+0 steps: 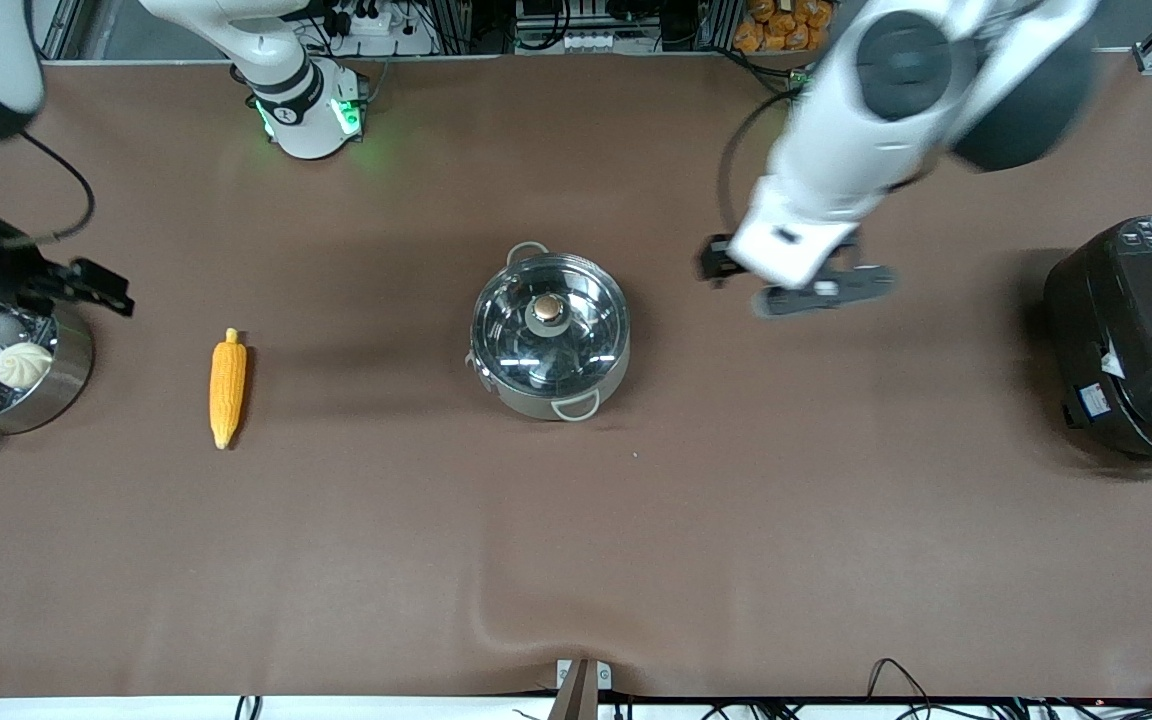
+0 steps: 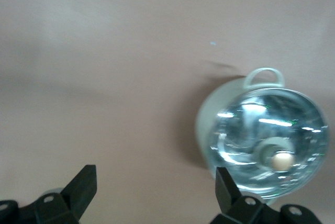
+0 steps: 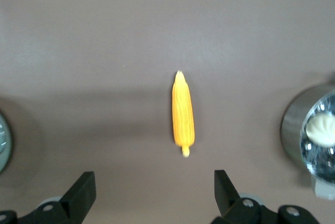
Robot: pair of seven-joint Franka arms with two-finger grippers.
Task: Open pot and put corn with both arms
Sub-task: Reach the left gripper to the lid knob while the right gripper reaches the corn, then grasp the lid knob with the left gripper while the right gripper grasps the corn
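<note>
The pot needs opening, so the glass lid's tan knob (image 1: 548,308) (image 2: 282,161) on the steel pot is the next place for my left gripper to go and close.
The steel pot (image 1: 549,345) stands mid-table with its glass lid (image 1: 576,335) on, tan knob (image 1: 546,308) up. It also shows in the left wrist view (image 2: 261,140). The corn (image 1: 227,388) lies on the brown cloth toward the right arm's end, and shows in the right wrist view (image 3: 183,114). My left gripper (image 1: 816,290) is open and empty, up over the cloth beside the pot toward the left arm's end; its fingertips (image 2: 86,179) show in its wrist view. My right gripper (image 1: 96,288) is open and empty over the steamer pot's edge, apart from the corn.
A steel steamer pot (image 1: 61,385) with a white bun (image 1: 23,365) stands at the right arm's end of the table. A big black rice cooker (image 1: 1136,335) stands at the left arm's end. The cloth has a fold near the front edge (image 1: 496,620).
</note>
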